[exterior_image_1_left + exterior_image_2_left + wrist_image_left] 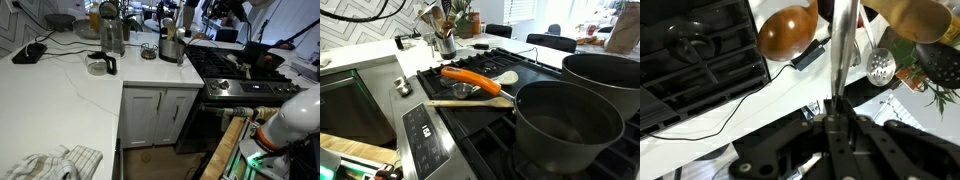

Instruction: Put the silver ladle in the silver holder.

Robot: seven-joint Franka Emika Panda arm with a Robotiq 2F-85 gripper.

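The silver ladle, now hanging just above the holder, will be let go by my gripper among the utensils in the silver holder beside the stove [172, 44].
In the wrist view my gripper [835, 112] is shut on the thin handle of the silver ladle [844, 45], which runs up and out of the frame; its bowl is out of view. Around it are utensil heads: two wooden spoons [789, 31], a silver slotted spoon [880, 67] and a dark slotted tool [937, 62]. The silver holder [171, 48] stands on the counter beside the stove with handles sticking up, and shows in both exterior views [445, 43]. The gripper [187, 22] hangs just above the holder.
A grey jug appliance [110, 30], a small dark wire stand [148, 50] and a glass coffee pot stand on the white counter. On the stove lie a pale spoon [470, 78], a wooden spoon [470, 101] and two large pots [565, 125].
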